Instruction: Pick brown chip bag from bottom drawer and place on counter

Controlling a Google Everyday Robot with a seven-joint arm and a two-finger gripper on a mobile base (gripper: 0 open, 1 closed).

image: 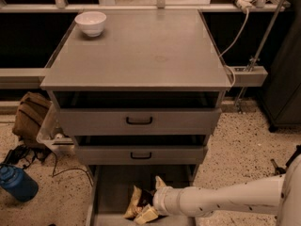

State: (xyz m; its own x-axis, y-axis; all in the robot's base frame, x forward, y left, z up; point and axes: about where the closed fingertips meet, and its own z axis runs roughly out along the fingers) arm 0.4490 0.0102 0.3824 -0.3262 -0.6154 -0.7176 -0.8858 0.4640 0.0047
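I should bring the fingers of my gripper shut on the dark middle (144,200) of the brown chip bag, between the bag's tan corners.
The brown chip bag (136,205) lies crumpled on the floor of the open bottom drawer (115,182), its tan corners pointing up and down. My white arm reaches in from the lower right. The gripper (151,202) is at the bag's right side, touching it, low inside the drawer. The arm's wrist hides most of the gripper. The grey counter (141,55) is the cabinet's top, well above the drawer.
A white bowl (91,22) stands at the counter's back left corner. Two upper drawers with black handles (139,120) (141,155) are slightly open above the bottom drawer. A brown backpack (29,117) and a blue bottle (18,183) sit on the floor to the left.
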